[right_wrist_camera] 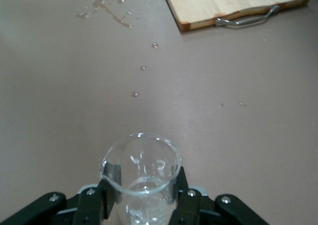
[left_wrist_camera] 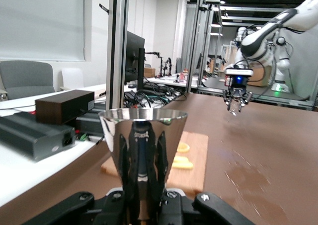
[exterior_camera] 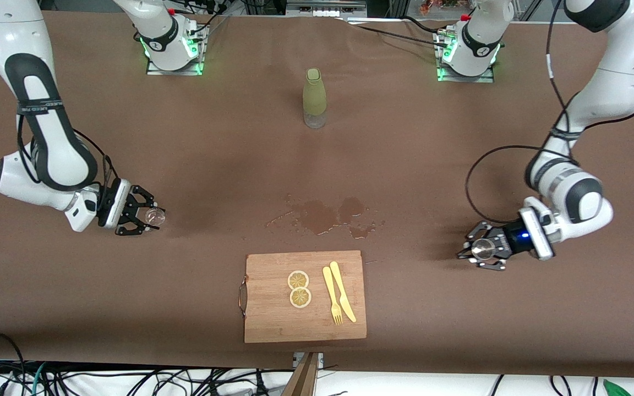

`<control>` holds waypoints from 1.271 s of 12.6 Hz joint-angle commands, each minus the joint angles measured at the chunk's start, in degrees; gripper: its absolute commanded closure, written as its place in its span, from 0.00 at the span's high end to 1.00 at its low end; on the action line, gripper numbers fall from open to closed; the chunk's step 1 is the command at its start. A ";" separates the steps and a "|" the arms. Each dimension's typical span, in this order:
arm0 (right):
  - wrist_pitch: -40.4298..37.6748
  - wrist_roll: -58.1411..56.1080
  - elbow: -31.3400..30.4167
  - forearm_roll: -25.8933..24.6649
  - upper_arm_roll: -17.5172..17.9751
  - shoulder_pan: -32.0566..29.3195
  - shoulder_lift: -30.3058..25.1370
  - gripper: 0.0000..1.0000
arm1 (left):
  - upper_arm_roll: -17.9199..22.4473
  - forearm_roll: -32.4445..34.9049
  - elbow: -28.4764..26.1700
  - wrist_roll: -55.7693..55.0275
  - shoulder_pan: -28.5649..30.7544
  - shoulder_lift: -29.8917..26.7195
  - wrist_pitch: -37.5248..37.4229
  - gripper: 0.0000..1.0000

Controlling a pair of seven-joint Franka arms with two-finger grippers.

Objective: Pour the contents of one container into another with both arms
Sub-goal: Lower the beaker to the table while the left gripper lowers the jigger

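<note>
I should let go of the clear glass beaker with my right gripper on the bare brown table well aside from the wet spill [exterior_camera: 151, 204].
My right gripper [exterior_camera: 149, 216] is shut on a clear glass beaker [exterior_camera: 155, 215] over the table toward the right arm's end. In the right wrist view the beaker [right_wrist_camera: 141, 165] has a pouring lip and sits upright between the black fingers [right_wrist_camera: 110, 187] of the right gripper [right_wrist_camera: 144, 197]. My left gripper [exterior_camera: 479, 250] is shut on a shiny steel cup [exterior_camera: 482, 248] over the table toward the left arm's end. In the left wrist view the conical cup [left_wrist_camera: 143, 130] stands upright in the left gripper [left_wrist_camera: 144, 197], and the right gripper [left_wrist_camera: 237, 100] shows far off.
A wet spill [exterior_camera: 328, 215] darkens the middle of the brown table. Nearer the front camera lies a wooden cutting board [exterior_camera: 273, 313] with two lemon slices [exterior_camera: 299, 289] and a yellow fork and knife [exterior_camera: 339, 294]. A green bottle [exterior_camera: 314, 98] stands between the arm bases.
</note>
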 commanded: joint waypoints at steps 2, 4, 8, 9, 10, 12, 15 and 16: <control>-4.31 -6.49 -0.11 2.93 0.79 -3.68 2.21 0.33 | 7.03 4.93 -2.38 -0.28 1.82 -2.34 -10.03 0.00; -6.76 -8.25 0.51 5.65 0.79 -5.43 4.58 0.33 | 10.73 6.77 -2.47 0.25 1.82 -1.99 -13.30 0.00; -10.55 -10.19 0.77 6.10 -0.79 -6.58 6.44 0.35 | 14.25 7.22 -3.34 3.41 2.70 -0.76 -18.14 0.00; -10.64 -10.72 1.12 6.10 -0.88 -6.58 6.44 0.35 | 14.61 7.13 -3.52 4.72 2.88 -0.32 -18.41 0.00; -10.73 -10.98 1.13 6.10 -1.49 -6.58 6.44 0.35 | 14.70 7.04 -3.52 6.39 3.23 0.12 -18.93 0.00; -11.60 -11.25 1.21 6.10 -3.16 -6.23 6.61 0.36 | 14.79 6.43 -3.70 8.77 3.58 1.00 -19.64 0.00; -11.70 -11.69 1.65 6.10 -3.25 -6.67 8.10 0.36 | 15.57 6.16 -3.70 12.64 3.93 2.75 -19.90 0.00; -11.70 -11.95 1.91 6.10 -3.25 -6.67 8.37 0.37 | 15.75 6.16 -3.70 13.34 3.93 4.24 -20.95 0.00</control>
